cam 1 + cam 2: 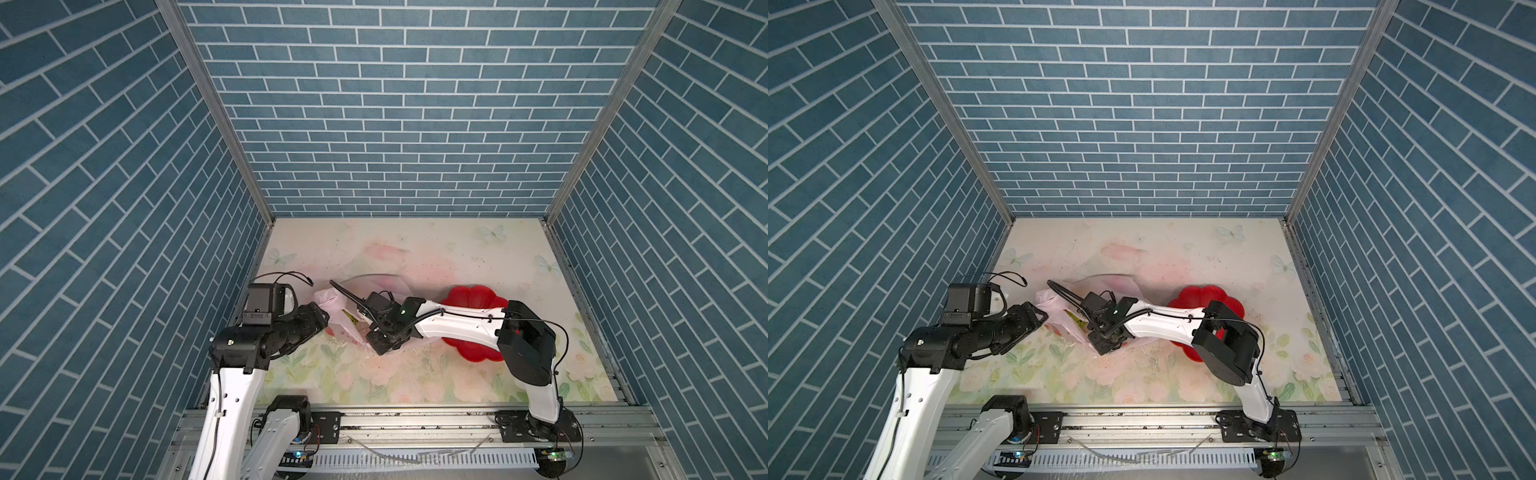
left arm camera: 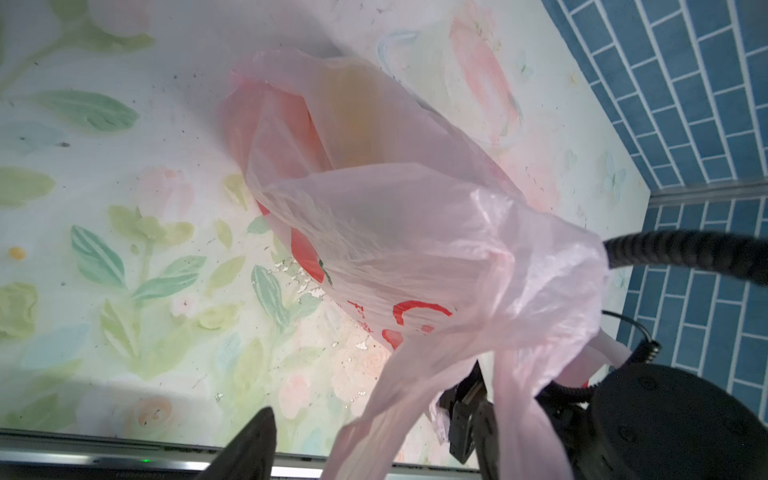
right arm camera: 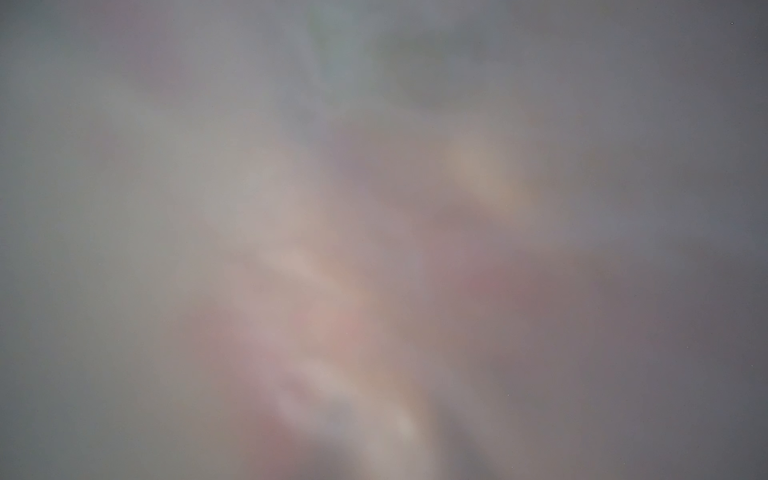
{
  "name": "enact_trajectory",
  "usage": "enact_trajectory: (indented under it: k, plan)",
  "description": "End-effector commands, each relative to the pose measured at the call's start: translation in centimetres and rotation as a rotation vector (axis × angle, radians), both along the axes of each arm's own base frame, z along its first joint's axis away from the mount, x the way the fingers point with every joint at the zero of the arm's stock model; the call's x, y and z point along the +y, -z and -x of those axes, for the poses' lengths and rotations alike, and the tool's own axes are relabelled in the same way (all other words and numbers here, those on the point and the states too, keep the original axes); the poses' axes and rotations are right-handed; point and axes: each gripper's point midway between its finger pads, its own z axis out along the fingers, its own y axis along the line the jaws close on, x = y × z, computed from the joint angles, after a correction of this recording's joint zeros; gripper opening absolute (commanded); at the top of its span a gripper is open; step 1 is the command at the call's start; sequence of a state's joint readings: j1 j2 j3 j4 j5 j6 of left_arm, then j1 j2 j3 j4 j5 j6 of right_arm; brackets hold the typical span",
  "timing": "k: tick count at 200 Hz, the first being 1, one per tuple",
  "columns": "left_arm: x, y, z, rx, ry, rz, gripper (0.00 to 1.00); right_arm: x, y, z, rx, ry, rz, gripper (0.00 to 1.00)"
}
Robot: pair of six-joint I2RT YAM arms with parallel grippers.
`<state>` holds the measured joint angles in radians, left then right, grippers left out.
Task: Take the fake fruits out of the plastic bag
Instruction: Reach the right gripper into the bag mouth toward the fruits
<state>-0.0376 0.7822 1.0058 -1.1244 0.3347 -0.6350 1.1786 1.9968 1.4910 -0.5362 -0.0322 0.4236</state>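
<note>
My left gripper needs to take the hanging bag handle (image 2: 377, 420) and pull the bag's opening open toward the metal bar, because the bag's film drapes over my right gripper.
The pink plastic bag (image 1: 337, 312) lies crumpled left of the table's middle, seen in both top views. In the left wrist view the bag (image 2: 399, 232) fills the centre. A yellow-orange fake fruit (image 2: 353, 112) shows blurred through its film, with a red shape beside it. My left gripper (image 1: 322, 311) sits at the bag's left side, open. One bag handle (image 2: 374, 432) hangs between its fingers (image 2: 255, 444). My right gripper (image 1: 381, 347) reaches across and presses down into the bag. Film covers its wrist view, so its jaws are hidden.
A red flower-shaped plate (image 1: 478, 296) lies right of the bag, partly under the right arm. Blue brick walls (image 1: 415, 124) close in the table on three sides. A metal rail (image 1: 415, 415) runs along the front edge.
</note>
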Motion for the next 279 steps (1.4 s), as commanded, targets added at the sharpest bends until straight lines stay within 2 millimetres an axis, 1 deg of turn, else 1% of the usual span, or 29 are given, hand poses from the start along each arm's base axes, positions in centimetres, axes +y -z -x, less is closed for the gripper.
enact_trajectory:
  k: [1, 18, 24, 38, 44, 62, 70, 85, 102, 108, 111, 122, 145, 167, 177, 196, 207, 216, 225, 233, 251, 264, 279]
  plan:
    - [-1.0, -0.9, 0.0, -0.029, 0.088, 0.011, 0.79, 0.7, -3.5, -1.5, -0.068, 0.083, -0.086, 0.34]
    - [-1.3, -0.5, 0.1, -0.024, 0.125, 0.01, 0.78, 1.4, -5.1, -1.8, -0.086, 0.081, -0.127, 0.34]
    - [-1.4, -0.3, 0.2, -0.022, 0.137, 0.013, 0.74, 1.6, -5.6, -1.9, -0.09, 0.08, -0.144, 0.34]
    - [-1.4, 0.1, 0.3, -0.021, 0.141, 0.013, 0.56, 2.1, -6.8, -2.2, -0.101, 0.08, -0.179, 0.35]
    - [-1.4, 0.1, 0.3, -0.022, 0.142, 0.012, 0.47, 2.3, -7.3, -2.4, -0.102, 0.081, -0.194, 0.35]
    - [-1.2, -0.7, 0.2, -0.035, 0.13, 0.005, 0.19, 3.0, -8.5, -2.5, -0.103, 0.065, -0.237, 0.35]
    - [-1.2, -1.2, 0.1, -0.047, 0.126, 0.003, 0.11, 3.1, -8.7, -2.5, -0.102, 0.056, -0.248, 0.35]
    - [-1.1, -2.5, -0.1, -0.067, 0.115, 0.001, 0.0, 3.4, -9.0, -2.3, -0.09, 0.029, -0.265, 0.35]
    - [-0.8, -3.6, 0.1, -0.057, 0.094, -0.001, 0.0, 3.6, -9.3, -1.8, -0.079, -0.015, -0.274, 0.35]
    - [-0.6, -3.6, 0.3, -0.04, 0.082, -0.008, 0.0, 3.6, -9.5, -1.7, -0.086, -0.023, -0.278, 0.35]
    - [-0.6, -3.7, 0.4, -0.03, 0.078, -0.01, 0.0, 3.7, -9.5, -1.2, -0.065, -0.045, -0.288, 0.35]
    - [-0.1, -3.8, 1.1, 0.007, 0.057, -0.031, 0.0, 3.8, -9.8, -0.5, -0.045, -0.086, -0.307, 0.35]
    - [1.4, -3.4, 3.3, 0.101, -0.017, -0.089, 0.0, 4.1, -10.1, 1.5, 0.01, -0.186, -0.354, 0.35]
    - [2.5, -2.6, 6.2, 0.225, -0.074, -0.13, 0.0, 4.3, -9.8, 3.7, 0.083, -0.301, -0.378, 0.35]
    - [2.9, -2.6, 7.2, 0.26, -0.095, -0.139, 0.0, 4.2, -9.3, 4.6, 0.12, -0.347, -0.371, 0.35]
    - [3.3, -3.1, 8.9, 0.302, -0.126, -0.149, 0.0, 3.8, -7.8, 6.2, 0.194, -0.426, -0.331, 0.34]
    - [3.5, -3.8, 9.3, 0.296, -0.144, -0.15, 0.0, 3.5, -6.8, 6.9, 0.225, -0.458, -0.301, 0.32]
    - [3.5, -4.4, 9.5, 0.272, -0.152, -0.146, 0.04, 3.1, -5.8, 7.3, 0.238, -0.467, -0.267, 0.31]
    - [3.5, -4.9, 9.4, 0.245, -0.162, -0.142, 0.07, 2.6, -5.0, 7.2, 0.247, -0.463, -0.245, 0.31]
    - [3.5, -5.3, 9.3, 0.221, -0.166, -0.137, 0.07, 2.2, -4.2, 7.4, 0.251, -0.458, -0.223, 0.31]
    - [3.0, -5.6, 8.7, 0.175, -0.154, -0.107, 0.09, 1.5, -3.0, 6.9, 0.245, -0.416, -0.178, 0.3]
    - [2.6, -5.4, 8.3, 0.159, -0.138, -0.084, 0.09, 1.3, -3.0, 5.9, 0.202, -0.363, -0.166, 0.31]
    - [2.2, -4.5, 8.1, 0.155, -0.128, -0.066, 0.08, 1.4, -3.7, 4.4, 0.13, -0.279, -0.174, 0.33]
